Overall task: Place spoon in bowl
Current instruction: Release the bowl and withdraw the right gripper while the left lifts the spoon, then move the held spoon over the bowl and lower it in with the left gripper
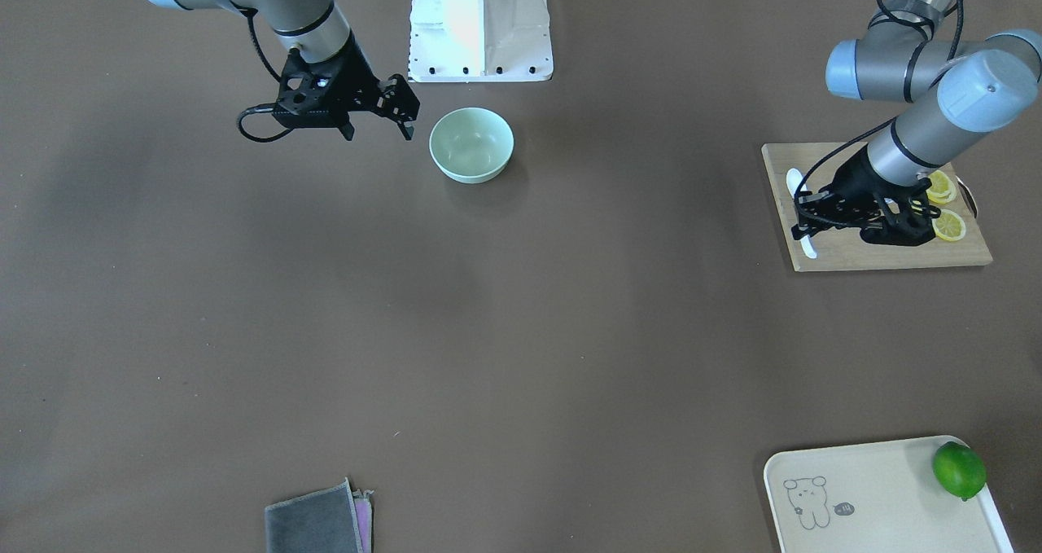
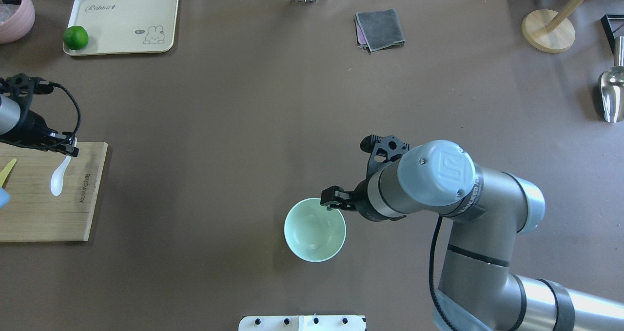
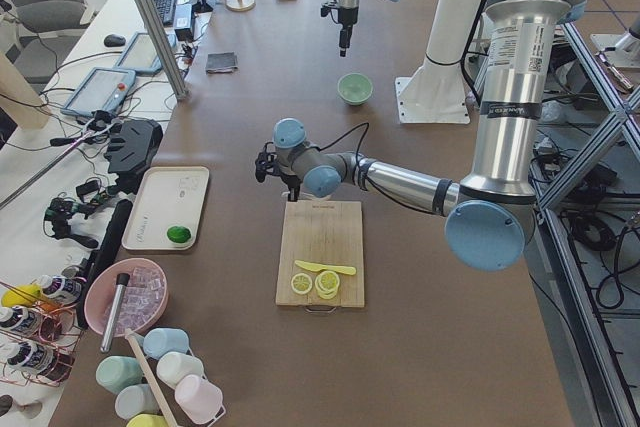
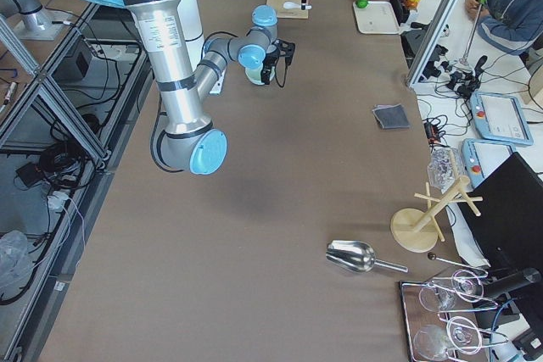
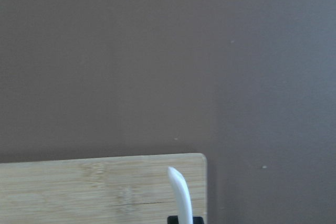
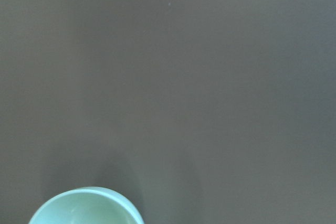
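Note:
Next, my left gripper lets go of the white spoon inside the empty mint-green bowl (image 1: 473, 155), with its handle over the bowl's rim, facing the cloth.
The white spoon (image 1: 794, 182) is held in the air above a wooden cutting board (image 1: 887, 252) at the table's left end. It also shows in the overhead view (image 2: 57, 182). My left gripper (image 1: 804, 229) is low over the board's edge and looks shut on the spoon's handle. The handle tip (image 5: 181, 192) sticks out past the fingers in the left wrist view. The mint-green bowl (image 1: 472, 144) stands empty near the robot's base. My right gripper (image 1: 378, 132) hovers open beside the bowl, over its rim in the overhead view (image 2: 334, 202). The bowl's rim (image 6: 86, 208) shows in the right wrist view.
Lemon slices (image 1: 944, 203) and a thin yellow knife (image 2: 7, 170) lie on the board. A cream tray (image 1: 879, 496) with a lime (image 1: 959, 469) sits at the far left corner. A grey cloth (image 1: 313, 524), a metal scoop (image 2: 612, 94) and a wooden stand (image 2: 548, 31) lie along the far and right edges.

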`<action>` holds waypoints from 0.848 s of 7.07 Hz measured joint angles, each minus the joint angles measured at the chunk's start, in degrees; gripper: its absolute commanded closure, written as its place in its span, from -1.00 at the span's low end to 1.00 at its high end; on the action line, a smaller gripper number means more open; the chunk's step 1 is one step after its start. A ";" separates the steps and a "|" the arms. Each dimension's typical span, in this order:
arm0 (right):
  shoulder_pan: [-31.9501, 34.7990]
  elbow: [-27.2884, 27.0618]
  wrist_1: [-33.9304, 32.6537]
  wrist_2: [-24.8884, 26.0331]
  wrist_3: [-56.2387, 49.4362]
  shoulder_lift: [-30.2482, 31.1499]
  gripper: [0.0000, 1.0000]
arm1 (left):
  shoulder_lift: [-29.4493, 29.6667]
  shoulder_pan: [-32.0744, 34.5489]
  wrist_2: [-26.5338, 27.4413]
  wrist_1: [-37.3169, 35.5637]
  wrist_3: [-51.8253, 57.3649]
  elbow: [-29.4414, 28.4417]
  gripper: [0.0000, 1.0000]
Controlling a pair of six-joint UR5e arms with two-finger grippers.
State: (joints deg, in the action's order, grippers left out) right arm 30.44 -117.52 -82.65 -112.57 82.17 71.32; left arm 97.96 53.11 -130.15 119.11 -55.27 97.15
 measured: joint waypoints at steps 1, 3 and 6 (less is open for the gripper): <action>2.98 -0.84 -0.09 -2.29 -3.95 2.88 -1.00 | 2.96 -2.15 -0.28 -0.02 -5.68 1.09 1.00; 8.46 -1.24 -0.14 -5.54 -11.85 7.68 -1.00 | 10.42 -7.98 0.80 -0.07 -18.94 2.05 1.00; 16.82 -1.17 0.25 -10.28 -24.44 15.22 -1.00 | 20.86 -18.01 8.66 -4.39 -32.93 2.30 1.00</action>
State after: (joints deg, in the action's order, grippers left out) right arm 47.25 -118.69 -82.40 -122.85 57.73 86.54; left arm 118.82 35.10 -121.50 114.72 -88.19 99.45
